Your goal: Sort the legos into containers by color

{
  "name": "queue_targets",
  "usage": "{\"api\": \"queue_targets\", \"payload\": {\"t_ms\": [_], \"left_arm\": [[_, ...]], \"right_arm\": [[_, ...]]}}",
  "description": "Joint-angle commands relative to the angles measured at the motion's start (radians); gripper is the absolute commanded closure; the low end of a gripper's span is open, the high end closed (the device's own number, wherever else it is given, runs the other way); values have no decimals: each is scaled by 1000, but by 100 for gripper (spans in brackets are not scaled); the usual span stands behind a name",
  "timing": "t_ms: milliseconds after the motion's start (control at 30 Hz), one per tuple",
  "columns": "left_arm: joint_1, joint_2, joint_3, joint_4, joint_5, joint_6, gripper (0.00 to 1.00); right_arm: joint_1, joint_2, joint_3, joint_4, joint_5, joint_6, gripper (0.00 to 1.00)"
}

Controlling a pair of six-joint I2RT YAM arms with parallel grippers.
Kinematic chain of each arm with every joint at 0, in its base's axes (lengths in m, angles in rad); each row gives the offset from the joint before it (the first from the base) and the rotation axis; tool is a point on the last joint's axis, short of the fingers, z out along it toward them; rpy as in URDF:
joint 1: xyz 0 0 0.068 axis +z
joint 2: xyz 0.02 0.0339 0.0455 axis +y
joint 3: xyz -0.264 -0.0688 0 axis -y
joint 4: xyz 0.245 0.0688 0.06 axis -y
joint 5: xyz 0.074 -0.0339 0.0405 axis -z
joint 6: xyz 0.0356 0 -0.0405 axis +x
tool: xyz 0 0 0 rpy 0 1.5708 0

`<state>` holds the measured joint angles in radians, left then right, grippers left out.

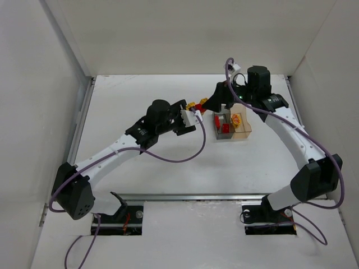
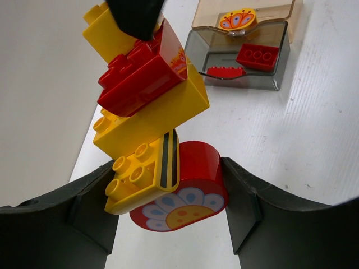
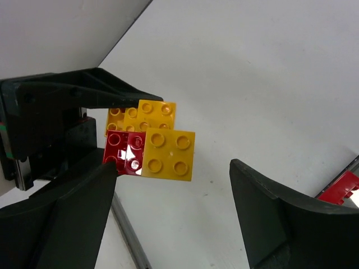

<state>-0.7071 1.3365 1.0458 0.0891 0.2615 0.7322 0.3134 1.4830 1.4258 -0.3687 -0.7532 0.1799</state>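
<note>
Next, I let go of the red flower brick with my left gripper on the bare white table just nearer me than its fingers (image 1: pixel 172 148).
My left gripper (image 2: pixel 168 193) is shut on a stack of joined legos (image 2: pixel 148 106) and holds it off the table. The stack has a red round brick with a flower face (image 2: pixel 190 193) at the bottom, then yellow and red bricks above. In the top view this stack (image 1: pixel 196 106) hangs just left of the containers. My right gripper (image 3: pixel 174 168) is open, with its jaws on either side of the stack's top yellow brick (image 3: pixel 168 154). Neither right finger (image 2: pixel 134 17) touches the stack yet. The grey box (image 2: pixel 247 79) holds two red bricks (image 2: pixel 258 56). The amber box (image 2: pixel 208 17) holds a yellow flowered piece (image 2: pixel 238 19).
The joined boxes (image 1: pixel 245 131) stand right of centre on the white table, under the right arm. White walls close the table at the left, back and right. A metal rail (image 1: pixel 78 123) runs along the left edge.
</note>
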Motion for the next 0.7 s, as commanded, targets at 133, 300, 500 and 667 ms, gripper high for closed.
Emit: {"api": "queue_targets", "payload": {"t_ms": [133, 300, 500, 667], "left_arm": [[-17, -66, -21, 74, 42, 3, 100], [-17, -66, -21, 109, 29, -19, 100], [-17, -66, -30, 120, 8, -39, 100], [-17, -66, -30, 120, -11, -39, 100]], "right_arm": [[10, -17, 56, 88, 19, 44, 23], [10, 23, 77, 60, -15, 44, 27], [10, 33, 68, 50, -61, 44, 33], [10, 33, 48, 40, -81, 44, 42]]}}
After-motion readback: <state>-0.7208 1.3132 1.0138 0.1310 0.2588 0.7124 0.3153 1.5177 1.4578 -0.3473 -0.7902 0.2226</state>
